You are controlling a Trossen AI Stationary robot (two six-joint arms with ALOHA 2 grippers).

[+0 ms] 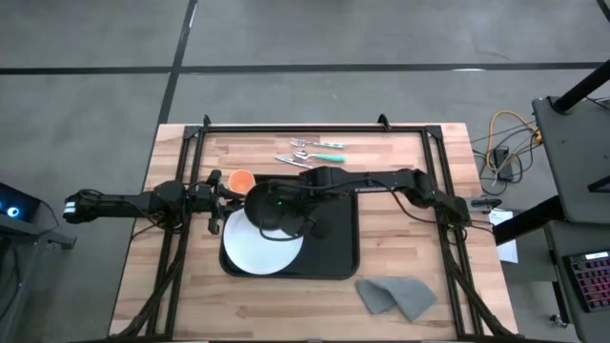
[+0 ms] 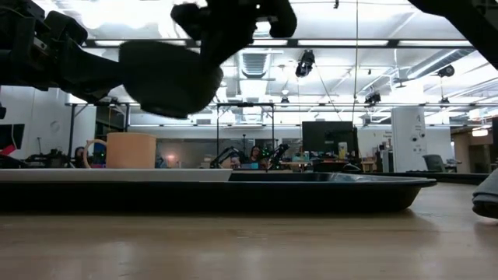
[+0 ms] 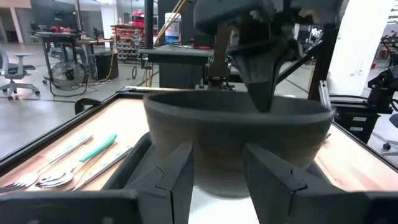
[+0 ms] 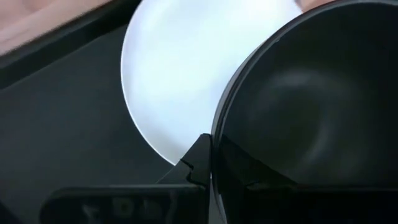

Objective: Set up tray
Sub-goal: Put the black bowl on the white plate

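The robot will set the black bowl down on the middle of the white plate (image 1: 258, 231) (image 4: 231, 59) with its right gripper.
The black tray (image 1: 329, 238) lies at the table's middle, and the white plate (image 1: 253, 252) rests on its left part. My right gripper (image 1: 276, 205) is shut on a small black bowl (image 2: 167, 78) and holds it in the air over the plate's far side. My left gripper (image 3: 217, 168) is open and level. It points right at the plate's left edge, and the bowl (image 3: 236, 137) hangs just beyond its fingers. Whether it touches the plate I cannot tell. An orange cup (image 1: 240, 180) stands beside the tray's far left corner. My right gripper holds the bowl by its rim (image 4: 217, 134), with one finger inside the bowl and one outside. The fingers (image 3: 258, 81) come from above, pointing down. The bowl is lifted clear of the plate and tray, roughly upright, its mouth up.
A fork, a spoon and a teal-handled piece of cutlery (image 1: 315, 151) lie on the wood beyond the tray. A crumpled grey cloth (image 1: 396, 297) lies near the table's near right corner. Black frame rails (image 1: 181, 238) run along both table sides.
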